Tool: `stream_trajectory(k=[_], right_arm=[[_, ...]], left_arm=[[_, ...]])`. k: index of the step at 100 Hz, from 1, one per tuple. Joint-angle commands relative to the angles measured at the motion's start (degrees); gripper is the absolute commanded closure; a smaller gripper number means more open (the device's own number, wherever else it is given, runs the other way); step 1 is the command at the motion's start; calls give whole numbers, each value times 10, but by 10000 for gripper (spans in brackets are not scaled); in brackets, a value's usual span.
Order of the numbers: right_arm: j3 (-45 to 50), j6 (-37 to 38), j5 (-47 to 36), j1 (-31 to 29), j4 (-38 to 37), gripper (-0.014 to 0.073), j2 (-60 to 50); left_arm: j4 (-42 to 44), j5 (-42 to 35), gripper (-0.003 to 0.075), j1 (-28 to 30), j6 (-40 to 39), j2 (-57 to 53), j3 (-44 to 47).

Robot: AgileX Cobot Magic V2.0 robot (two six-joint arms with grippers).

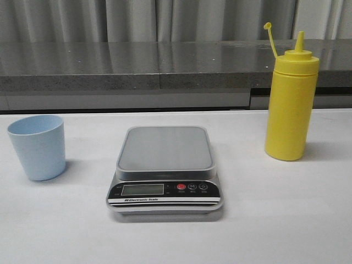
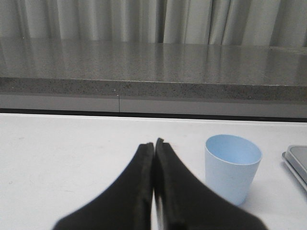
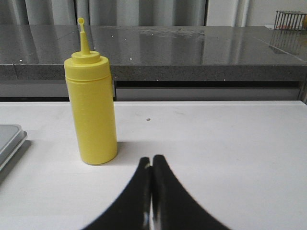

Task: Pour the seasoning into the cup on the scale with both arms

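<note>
My left gripper moves to the pale blue cup next and closes on the cup's rim (image 1: 11,128) (image 2: 206,144), on the side away from the scale.
The pale blue cup (image 1: 37,147) stands upright and empty on the white table at the left. The silver-grey scale (image 1: 165,171) sits in the middle with nothing on its platform. The yellow seasoning bottle (image 1: 290,104) stands upright at the right, its cap strap sticking up. No gripper shows in the front view. In the left wrist view my left gripper (image 2: 154,143) is shut and empty, short of the cup (image 2: 232,166) and off to one side. In the right wrist view my right gripper (image 3: 151,160) is shut and empty, short of the bottle (image 3: 92,111).
A grey stone ledge (image 1: 165,65) runs along the back of the table, with curtains behind it. A corner of the scale shows in the left wrist view (image 2: 296,162) and in the right wrist view (image 3: 8,142). A wire rack (image 3: 290,19) stands on the ledge.
</note>
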Motion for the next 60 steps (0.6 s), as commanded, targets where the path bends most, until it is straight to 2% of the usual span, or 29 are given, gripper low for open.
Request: stream_trajectory(k=[1,60], right_arm=[[-10,-1,-43,1,-7,662,-12],[-10,-1,-43,1,-7,662,-12]], left_arm=[[-1,-43,741,2,-4,-16,23],[-9,-67,741,2,-4,-16,17]])
